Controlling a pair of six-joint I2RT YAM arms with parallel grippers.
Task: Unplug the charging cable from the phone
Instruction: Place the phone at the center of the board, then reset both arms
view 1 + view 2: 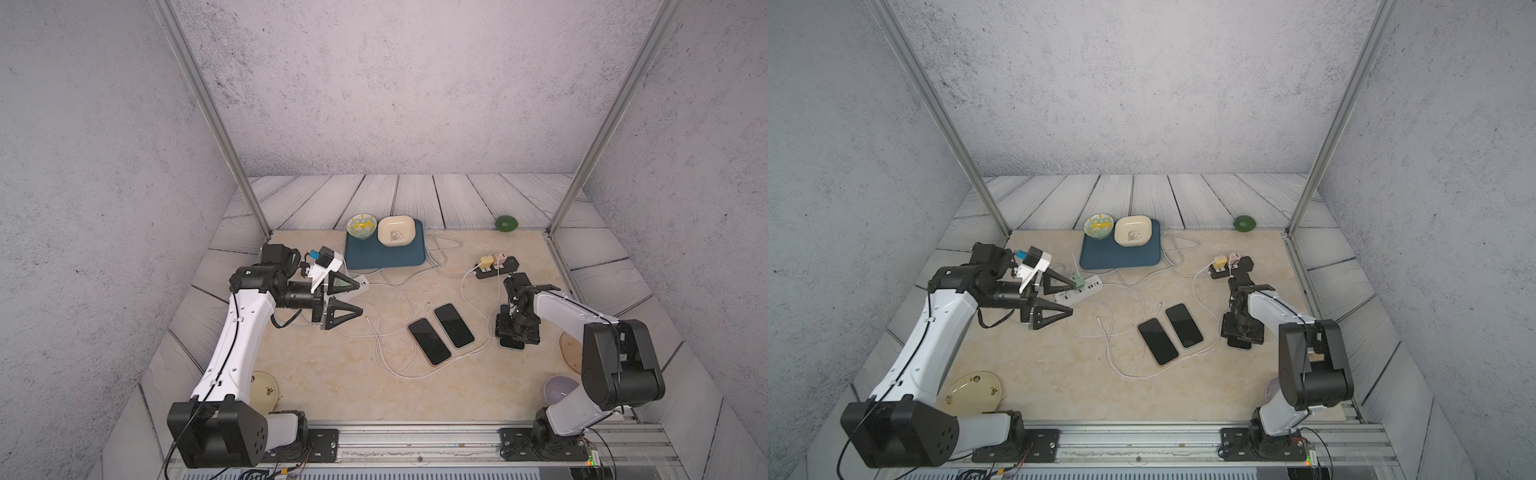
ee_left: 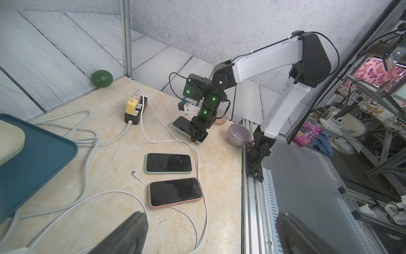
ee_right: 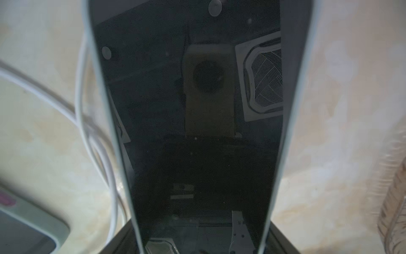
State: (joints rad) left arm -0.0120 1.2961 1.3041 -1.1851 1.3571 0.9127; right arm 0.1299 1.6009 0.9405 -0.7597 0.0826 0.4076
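Observation:
Next, I set the light blue phone down with my right gripper on the table [image 1: 510, 331] [image 3: 205, 169], between the white charging cable and the round brown board.
A phone [image 3: 197, 110] in a light blue case lies at the right of the table, partly under my right gripper [image 1: 513, 338]. That gripper points straight down with its jaws closed against the phone's two long sides [image 2: 198, 137]. A white charging cable [image 3: 80, 105] runs close along one edge of this phone. The end where it may enter the phone is hidden. The cable [image 1: 462, 291] leads back to a yellow charger [image 1: 485, 262]. My left gripper [image 1: 365, 298] hovers wide open over the left of the table, holding nothing.
Two more phones, one pink-cased [image 1: 429, 341] and one blue-cased [image 1: 454, 325], lie mid-table among loose white cables. A black power strip [image 1: 496, 268], a white power strip [image 1: 1079, 289], a blue tray [image 1: 384, 257] with two bowls, a lime [image 1: 507, 223], a purple bowl [image 2: 239, 134] and a cream plate [image 1: 264, 390] surround them.

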